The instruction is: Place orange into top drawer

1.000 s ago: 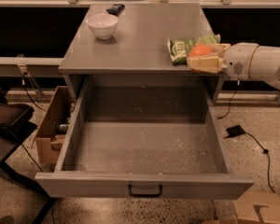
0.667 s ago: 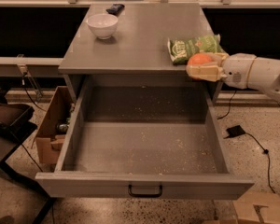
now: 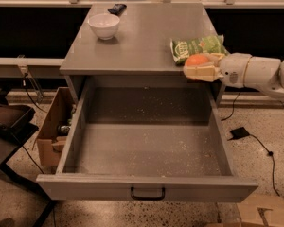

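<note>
The robot's gripper needs to let go of the orange near the middle of the top drawer's plain grey bottom (image 3: 134,136), behind the black handle of the drawer.
The orange (image 3: 197,60) is small and round and sits held between the cream fingers of my gripper (image 3: 198,70). The gripper reaches in from the right on a white arm and hangs at the cabinet's front right corner, above the back right part of the top drawer (image 3: 146,145). The drawer is pulled fully out, wide and grey, with a plain grey bottom and a small black handle (image 3: 147,193) on its front panel. Nothing lies in the drawer.
A white bowl (image 3: 103,25) and a dark small object (image 3: 117,8) stand at the cabinet top's back left. A green snack bag (image 3: 197,46) lies just behind the gripper. A cardboard box (image 3: 53,126) stands left of the drawer; a black cable and plug (image 3: 239,133) lie on the floor right.
The gripper with the orange has moved down a little, still at the cabinet top's front right corner.
</note>
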Tool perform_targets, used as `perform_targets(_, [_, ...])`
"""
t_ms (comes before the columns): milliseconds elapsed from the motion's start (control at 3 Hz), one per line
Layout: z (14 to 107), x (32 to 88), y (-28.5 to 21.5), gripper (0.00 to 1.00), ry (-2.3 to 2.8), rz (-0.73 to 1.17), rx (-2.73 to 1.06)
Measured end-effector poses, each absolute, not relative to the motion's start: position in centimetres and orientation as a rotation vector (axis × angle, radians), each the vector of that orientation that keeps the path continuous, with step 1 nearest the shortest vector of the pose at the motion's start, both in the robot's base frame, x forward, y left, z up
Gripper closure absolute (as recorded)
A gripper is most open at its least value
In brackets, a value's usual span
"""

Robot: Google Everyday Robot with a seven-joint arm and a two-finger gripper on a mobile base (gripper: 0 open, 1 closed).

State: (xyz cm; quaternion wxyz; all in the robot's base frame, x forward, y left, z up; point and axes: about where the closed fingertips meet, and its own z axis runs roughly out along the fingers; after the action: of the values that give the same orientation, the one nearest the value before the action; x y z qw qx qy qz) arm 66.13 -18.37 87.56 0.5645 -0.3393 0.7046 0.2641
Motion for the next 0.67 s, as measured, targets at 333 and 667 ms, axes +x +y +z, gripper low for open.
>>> perform_targets(333, [83.6,65.2,-14.4,1.0,1.701,0.64,-0.951])
perform_targets(667, [78.6,63.3,-10.6,1.0,1.744,0.701,-1.065])
